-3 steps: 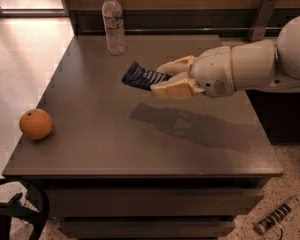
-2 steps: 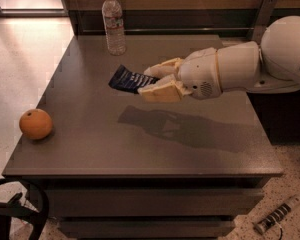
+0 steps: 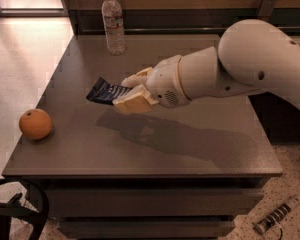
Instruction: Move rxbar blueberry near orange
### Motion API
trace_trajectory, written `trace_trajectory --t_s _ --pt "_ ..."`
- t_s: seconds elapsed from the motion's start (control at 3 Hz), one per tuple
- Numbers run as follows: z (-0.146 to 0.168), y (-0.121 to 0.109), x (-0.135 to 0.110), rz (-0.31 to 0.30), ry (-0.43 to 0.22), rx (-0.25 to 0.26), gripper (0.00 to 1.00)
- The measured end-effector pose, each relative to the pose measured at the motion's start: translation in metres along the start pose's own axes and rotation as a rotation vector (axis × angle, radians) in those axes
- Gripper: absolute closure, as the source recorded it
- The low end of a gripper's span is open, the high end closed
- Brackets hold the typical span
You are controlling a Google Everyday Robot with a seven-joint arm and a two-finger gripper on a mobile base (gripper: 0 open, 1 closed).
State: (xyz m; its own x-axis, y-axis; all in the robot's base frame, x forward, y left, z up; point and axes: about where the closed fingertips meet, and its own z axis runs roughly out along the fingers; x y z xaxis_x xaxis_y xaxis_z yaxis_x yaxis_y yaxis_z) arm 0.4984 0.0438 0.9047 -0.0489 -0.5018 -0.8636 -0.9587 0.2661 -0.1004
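Observation:
The robot's gripper should release the rxbar blueberry on the bare dark table (image 3: 87,111) just behind and beside the orange.
My gripper (image 3: 129,91) is shut on the rxbar blueberry (image 3: 104,92), a dark navy-blue flat bar that sticks out to the left of the cream fingers (image 3: 135,102). I hold it in the air above the middle-left of the dark table (image 3: 140,149). The orange (image 3: 35,124) sits on the table near its left front corner, to the left of and below the bar, a clear gap apart. My white arm reaches in from the right.
A clear plastic water bottle (image 3: 114,23) stands upright at the back of the table. A power strip (image 3: 275,217) lies on the floor at the lower right. Black cables (image 3: 15,214) hang at the lower left.
My gripper has carried the bar leftward across the table, closer to the orange. The orange and bottle have not moved.

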Motion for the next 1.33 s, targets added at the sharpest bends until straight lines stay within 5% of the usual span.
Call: trace_trajectory --t_s 0.67,1.33 --pt "0.029 0.013 0.006 0.015 0.1 0.014 1.0" --pt "0.067 0.022 0.005 0.001 0.092 -0.088 1.0"
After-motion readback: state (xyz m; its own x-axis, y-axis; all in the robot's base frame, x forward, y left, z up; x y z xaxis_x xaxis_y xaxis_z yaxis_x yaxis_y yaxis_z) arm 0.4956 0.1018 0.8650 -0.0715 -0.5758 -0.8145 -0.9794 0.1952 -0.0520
